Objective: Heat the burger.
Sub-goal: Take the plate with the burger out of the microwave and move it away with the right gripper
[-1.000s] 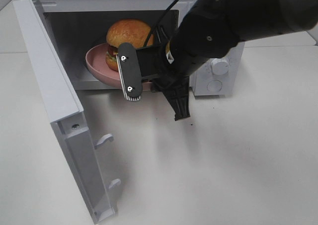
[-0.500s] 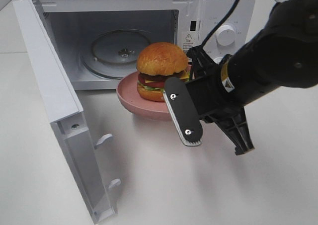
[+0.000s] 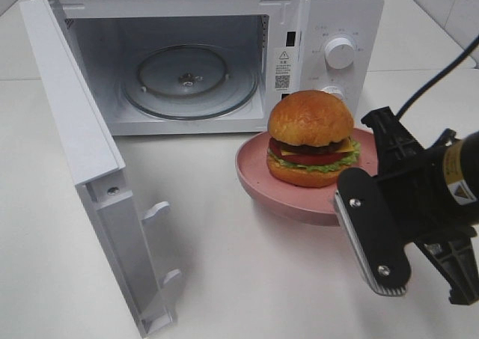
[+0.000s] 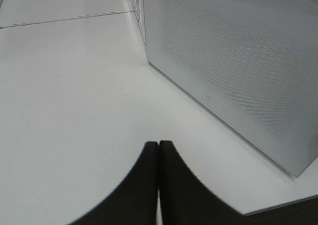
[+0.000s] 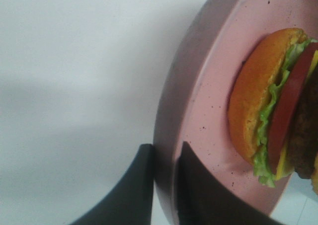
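Next, my right gripper releases the burger's plate on the bare white table out [image 3: 468, 203] past the microwave's control panel. The plate is now just outside the microwave.
The burger [image 3: 310, 137], with a golden bun, lettuce, tomato and cheese, sits on a pink speckled plate [image 3: 254, 170] held in the air just outside the microwave, in front of its control panel. My right gripper [image 3: 350, 204] is shut on the plate's near right rim. In the right wrist view, its two dark fingers [image 5: 166, 150] pinch the plate's rim [image 5: 208, 101], one above and one below, beside the burger [image 5: 268, 111]. My left gripper [image 4: 159, 144] is shut on nothing, low over the table next to a white perforated microwave panel [image 4: 238, 61]. It is out of the high view.
The white microwave [image 3: 329, 25] stands at the back with its door [image 3: 82, 152] swung open to the left. Its glass turntable [image 3: 187, 81] is bare. Bare white table lies in front of the microwave and to the right.
My right gripper has drawn the plate and burger out of the microwave cavity, to the right and toward the front of the table. The turntable is now bare.
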